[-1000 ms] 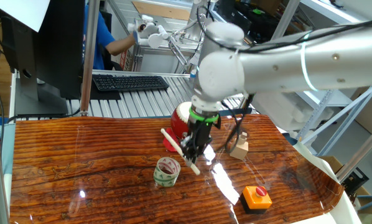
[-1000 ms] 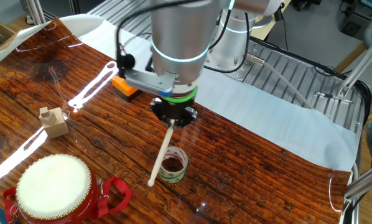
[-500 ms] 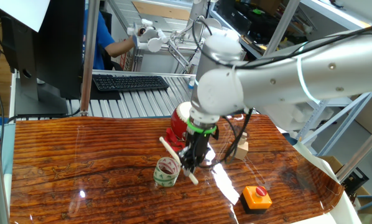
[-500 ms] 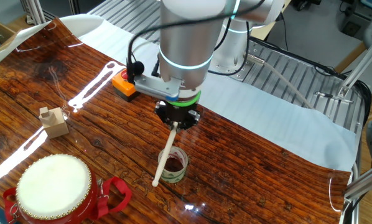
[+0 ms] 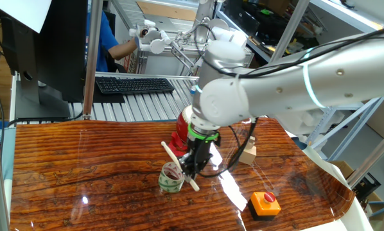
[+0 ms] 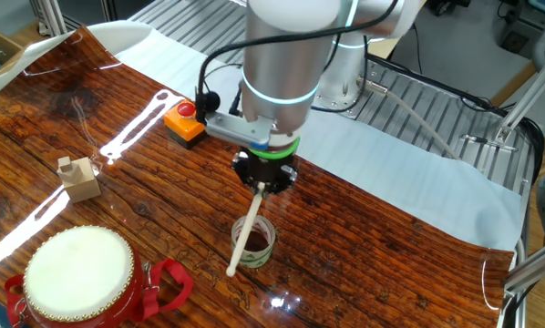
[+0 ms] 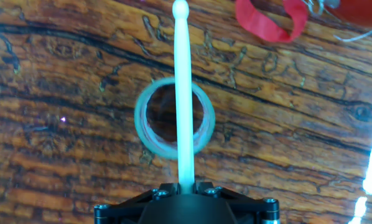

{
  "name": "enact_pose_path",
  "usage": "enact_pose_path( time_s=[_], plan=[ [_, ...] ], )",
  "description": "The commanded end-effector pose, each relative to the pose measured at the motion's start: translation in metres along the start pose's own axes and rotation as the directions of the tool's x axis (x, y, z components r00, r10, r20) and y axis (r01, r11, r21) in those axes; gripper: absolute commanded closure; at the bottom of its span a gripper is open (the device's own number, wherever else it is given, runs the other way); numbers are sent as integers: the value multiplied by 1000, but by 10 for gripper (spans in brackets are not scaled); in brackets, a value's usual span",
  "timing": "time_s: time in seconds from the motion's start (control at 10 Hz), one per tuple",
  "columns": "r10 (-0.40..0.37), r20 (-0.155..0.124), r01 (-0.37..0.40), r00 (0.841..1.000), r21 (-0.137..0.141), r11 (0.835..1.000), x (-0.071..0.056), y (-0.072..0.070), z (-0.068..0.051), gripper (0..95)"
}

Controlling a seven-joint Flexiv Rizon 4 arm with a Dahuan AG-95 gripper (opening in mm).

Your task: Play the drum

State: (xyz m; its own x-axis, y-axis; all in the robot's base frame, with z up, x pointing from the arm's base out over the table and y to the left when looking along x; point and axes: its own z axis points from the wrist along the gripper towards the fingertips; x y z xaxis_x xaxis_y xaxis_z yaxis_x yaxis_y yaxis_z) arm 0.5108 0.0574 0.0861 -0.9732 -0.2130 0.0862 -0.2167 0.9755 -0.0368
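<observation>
Next, I let go of the drumstick with my gripper across the top of the green-patterned tape roll (image 5: 174,171) (image 7: 176,126).
The drum (image 6: 79,273), red with a cream-white head, stands tilted at the near left of the other fixed view. In one fixed view the drum (image 5: 180,136) is mostly hidden behind the arm. My gripper (image 6: 263,179) is shut on a pale wooden drumstick (image 6: 245,232) and hovers to the right of the drum, apart from it. The stick points down toward the table and crosses over a tape roll. In the hand view my gripper (image 7: 186,185) holds the drumstick (image 7: 184,93) straight ahead, and the drum's red strap (image 7: 270,23) shows at the top.
A green-patterned tape roll (image 6: 254,242) lies on the wooden table right under the stick; it also shows in the hand view (image 7: 142,121). A small wooden block (image 6: 78,178) stands left of the gripper. An orange button box (image 6: 183,123) sits behind the gripper. A keyboard (image 5: 134,85) lies beyond the table.
My gripper has moved down with the drumstick, and the stick is still over the tape roll. The drum has not moved.
</observation>
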Motion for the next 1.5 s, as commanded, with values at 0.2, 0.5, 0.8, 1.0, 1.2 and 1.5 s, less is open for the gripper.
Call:
enact_pose_path(
  time_s=[0.2,0.5,0.8,1.0,1.2,1.5],
  plan=[
    [2,2,-2,1000,0,1000,-1,-1,8,950],
    [2,11,-2,1000,-1,1000,-2,-1,16,950],
    [0,27,0,1000,-7,1000,-2,-1,19,950],
    [18,51,-18,999,-6,1000,-2,-1,21,950],
    [33,53,-33,998,-4,999,-2,-1,22,950],
    [27,56,-27,998,-4,1000,-2,-1,23,950]
  ],
)
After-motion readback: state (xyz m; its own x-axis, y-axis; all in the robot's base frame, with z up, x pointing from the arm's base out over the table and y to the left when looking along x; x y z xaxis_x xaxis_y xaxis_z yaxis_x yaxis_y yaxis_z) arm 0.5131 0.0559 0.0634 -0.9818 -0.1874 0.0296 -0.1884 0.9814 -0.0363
